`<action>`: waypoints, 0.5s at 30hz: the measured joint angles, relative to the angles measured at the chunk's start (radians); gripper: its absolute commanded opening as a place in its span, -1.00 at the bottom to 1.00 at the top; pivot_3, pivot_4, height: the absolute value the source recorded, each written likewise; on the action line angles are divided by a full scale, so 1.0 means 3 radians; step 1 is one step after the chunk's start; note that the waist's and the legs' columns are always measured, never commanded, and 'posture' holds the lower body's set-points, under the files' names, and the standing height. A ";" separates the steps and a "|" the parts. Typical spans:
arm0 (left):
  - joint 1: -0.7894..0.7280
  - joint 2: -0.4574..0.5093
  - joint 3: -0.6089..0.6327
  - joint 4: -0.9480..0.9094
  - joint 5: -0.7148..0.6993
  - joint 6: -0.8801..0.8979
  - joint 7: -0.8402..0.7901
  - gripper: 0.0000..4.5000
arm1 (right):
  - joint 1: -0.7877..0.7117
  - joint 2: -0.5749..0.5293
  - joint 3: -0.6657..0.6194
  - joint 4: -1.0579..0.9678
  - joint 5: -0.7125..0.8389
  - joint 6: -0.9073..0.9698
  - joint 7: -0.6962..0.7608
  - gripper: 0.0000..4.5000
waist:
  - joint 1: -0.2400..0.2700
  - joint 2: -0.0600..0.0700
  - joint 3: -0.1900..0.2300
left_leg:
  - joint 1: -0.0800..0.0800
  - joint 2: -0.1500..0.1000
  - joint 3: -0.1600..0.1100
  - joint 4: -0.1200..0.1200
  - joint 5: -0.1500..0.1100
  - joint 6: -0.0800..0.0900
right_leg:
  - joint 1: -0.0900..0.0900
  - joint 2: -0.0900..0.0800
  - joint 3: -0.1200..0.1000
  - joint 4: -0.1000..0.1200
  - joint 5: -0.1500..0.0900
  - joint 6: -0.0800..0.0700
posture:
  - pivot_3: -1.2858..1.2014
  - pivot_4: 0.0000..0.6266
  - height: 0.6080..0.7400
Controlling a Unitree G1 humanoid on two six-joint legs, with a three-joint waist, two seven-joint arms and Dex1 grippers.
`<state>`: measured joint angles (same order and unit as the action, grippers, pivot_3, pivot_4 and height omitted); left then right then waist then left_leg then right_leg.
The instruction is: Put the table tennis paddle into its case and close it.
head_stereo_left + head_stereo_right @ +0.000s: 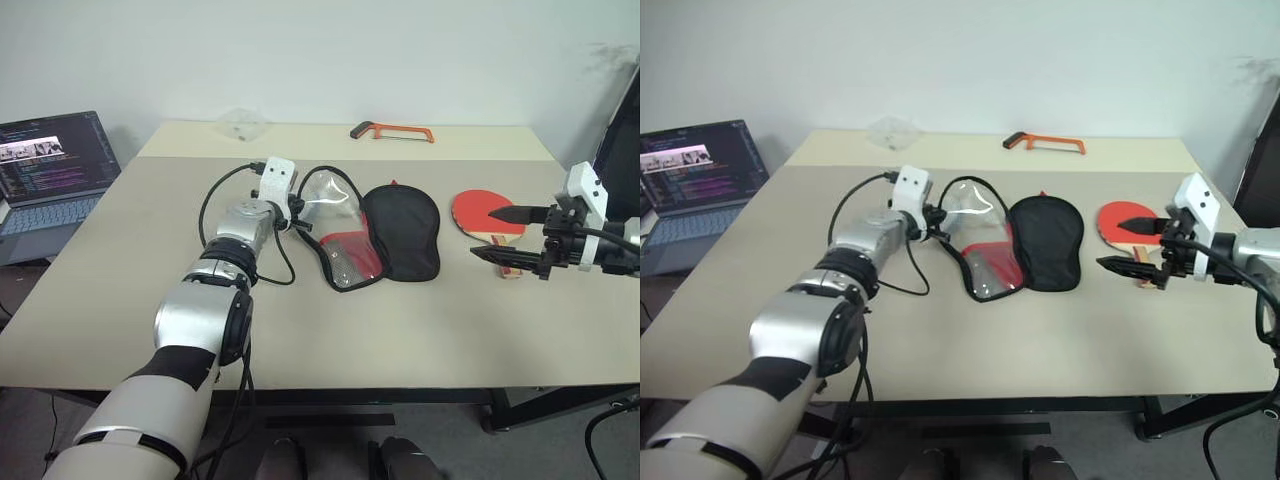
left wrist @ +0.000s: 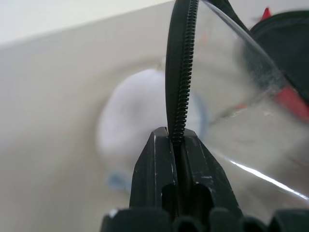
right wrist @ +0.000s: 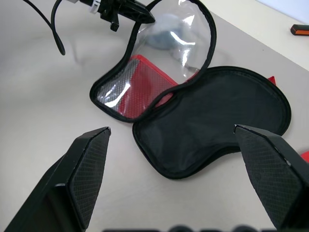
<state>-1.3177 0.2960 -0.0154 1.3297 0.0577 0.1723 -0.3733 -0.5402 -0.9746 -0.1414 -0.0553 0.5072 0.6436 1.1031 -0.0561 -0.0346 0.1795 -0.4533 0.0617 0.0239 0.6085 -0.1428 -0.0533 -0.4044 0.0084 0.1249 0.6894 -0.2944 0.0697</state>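
Observation:
I need to set the clear half of the case down flat on the table [image 1: 328, 225] next to the black half with my left gripper.
The case lies unzipped in the middle of the table, its black fabric half [image 1: 402, 232] flat. Its clear plastic and red mesh half [image 1: 338, 228] is raised at the far end. My left gripper [image 1: 298, 205] is shut on the zipper edge [image 2: 179, 72] of that clear half and holds it up off the table. The red table tennis paddle [image 1: 478, 211] lies flat to the right of the case, with its wooden handle toward the front. My right gripper [image 1: 503, 236] hovers open high above the table, nearer the front than the paddle, pointing left at the case, with nothing between its fingers [image 3: 89, 164].
An orange-framed hacksaw [image 1: 392, 131] and a crumpled clear plastic piece [image 1: 243, 124] lie along the table's far edge. An open laptop [image 1: 50, 170] stands off the table's left side. A black cable [image 1: 208, 215] loops beside my left wrist.

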 measured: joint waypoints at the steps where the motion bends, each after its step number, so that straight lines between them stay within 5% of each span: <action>1: -0.0032 0.0000 -0.0069 0.0023 0.0097 -0.0055 0.0055 -0.99 | 0.0000 0.0004 0.0000 0.0003 -0.0008 -0.0004 -0.0005 1.00 | 0.0000 0.0000 0.0000 | 0.0000 0.0000 0.0000 0.0000 0.0000 0.0000 | 0.0000 0.0000 0.0000 0.0000 0.0000 0.0000 | 0.03 -0.52 1.00; 15: -0.0170 -0.0163 -0.0572 0.0138 0.0931 -0.0617 0.0745 -0.99 | 0.0014 0.0031 0.0000 0.0007 -0.0023 -0.0011 -0.0082 1.00 | 0.0001 -0.0001 0.0000 | -0.0001 0.0000 0.0000 -0.0001 0.0000 0.0000 | 0.0000 0.0000 0.0000 -0.0001 0.0000 0.0000 | 0.03 -0.52 1.00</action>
<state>-1.3687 0.2471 -0.1868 1.3711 0.3371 -0.0127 -0.1498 -0.5360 -0.9654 -0.1415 -0.0532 0.5004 0.6402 1.0784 -0.0559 -0.0348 0.1796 -0.4536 0.0616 0.0239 0.6083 -0.1429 -0.0534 -0.4045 0.0083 0.1249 0.6892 -0.2944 0.0698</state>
